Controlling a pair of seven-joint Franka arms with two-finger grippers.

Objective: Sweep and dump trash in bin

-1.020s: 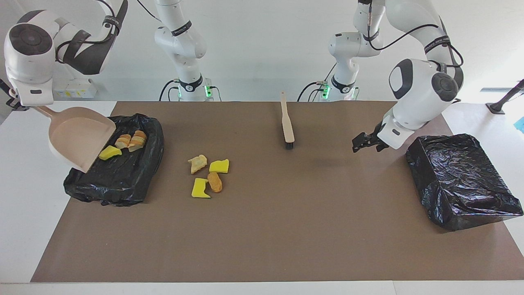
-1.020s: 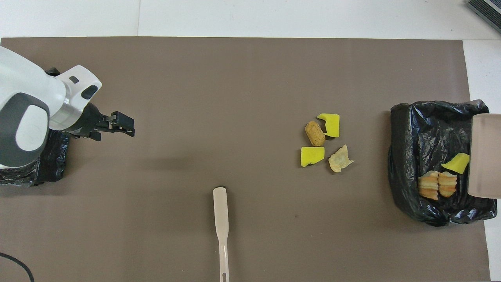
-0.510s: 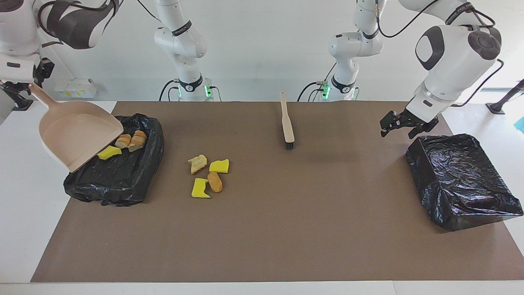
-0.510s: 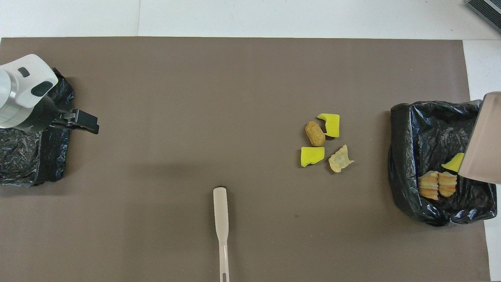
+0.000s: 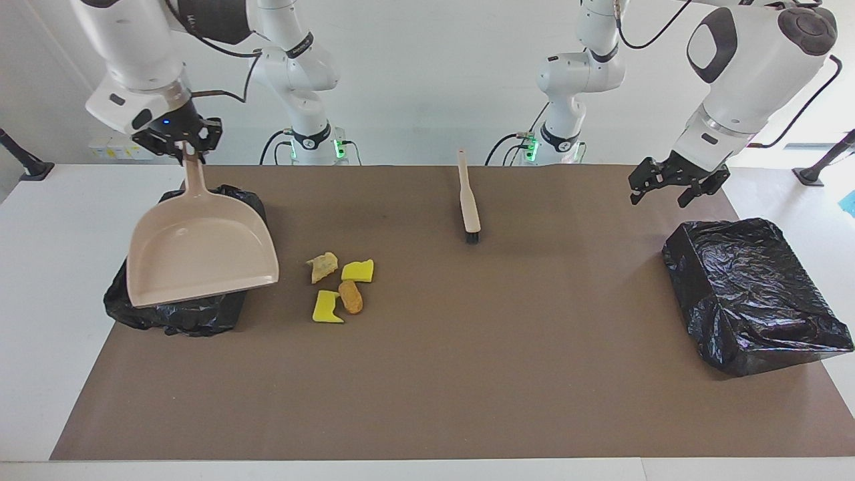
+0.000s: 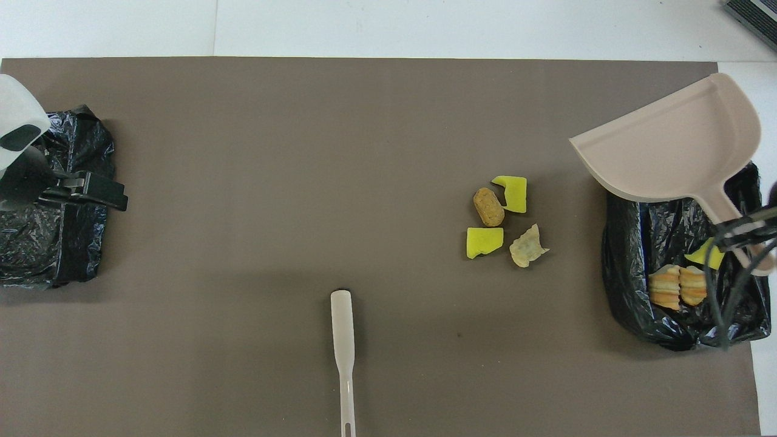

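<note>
The beige dustpan, now held level over the black-lined bin, will be let go by my right gripper on the open brown mat point(image 6: 344, 175), beyond the brush and in line with it.
My right gripper point(image 5: 184, 148) is shut on the handle of the beige dustpan point(image 5: 200, 257), held level in the air over the black-lined bin point(image 5: 177, 317) at the right arm's end. The overhead view shows trash in that bin point(image 6: 655, 243): two bread-like chunks point(image 6: 678, 286) and a yellow wedge point(image 6: 703, 255). Loose trash lies on the brown mat beside the bin: two yellow wedges point(image 5: 358, 270) point(image 5: 327, 307) and two tan chunks point(image 5: 324, 266) point(image 5: 350, 296). My left gripper point(image 5: 660, 192) hangs open and holds nothing, over the inner edge of the other bin.
A second black-lined bin point(image 5: 755, 294) sits at the left arm's end. The brush point(image 5: 469, 200) lies on the mat near the robots, midway between the arms, bristles pointing away from them. The brown mat point(image 5: 467, 374) covers most of the white table.
The right arm swung the dustpan from a tilt at the bin's outer side to level above it, handle toward the robots. The left gripper rose and drew back toward its end of the table.
</note>
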